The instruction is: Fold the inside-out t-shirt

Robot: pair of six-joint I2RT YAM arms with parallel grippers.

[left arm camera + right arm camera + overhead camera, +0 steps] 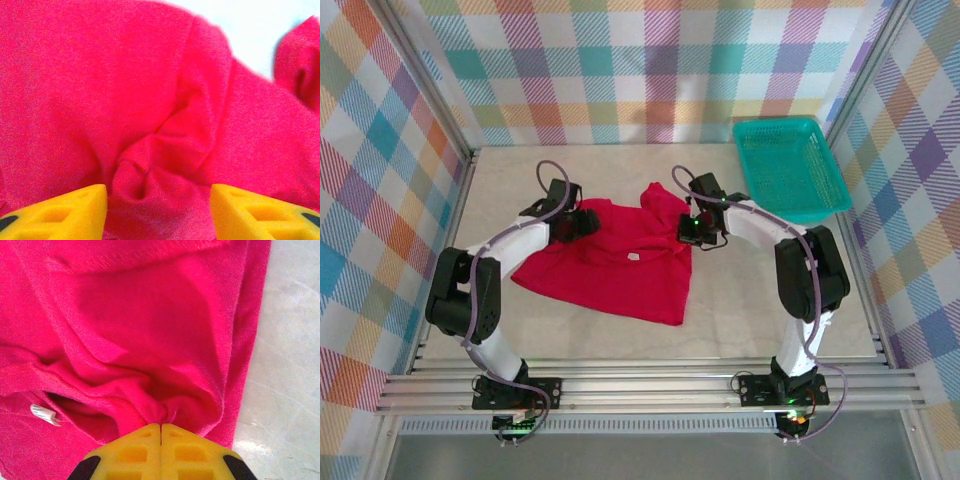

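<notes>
The t-shirt is bunched up around its white tag, so my left gripper needs to pinch the t-shirt's puckered lump (152, 170) and lift along with my right gripper to stretch the t-shirt.
The inside-out t-shirt (610, 265) is bright red and lies spread on the table, its far edge bunched up between the two arms. A small white neck tag (632, 257) shows near its middle. My left gripper (582, 222) sits at the shirt's far left part; in the left wrist view its yellow fingers (75, 210) stand apart, with a puckered lump of red cloth (150, 185) between them. My right gripper (161, 426) is at the far right part, its yellow jaws pressed together on a pinched fold of the shirt (165, 410). The tag (45, 414) lies to its left.
A teal plastic basket (790, 165) stands at the table's back right corner. Bare pale tabletop (760, 310) surrounds the shirt at the front and right. Plaid-patterned walls enclose the table on three sides.
</notes>
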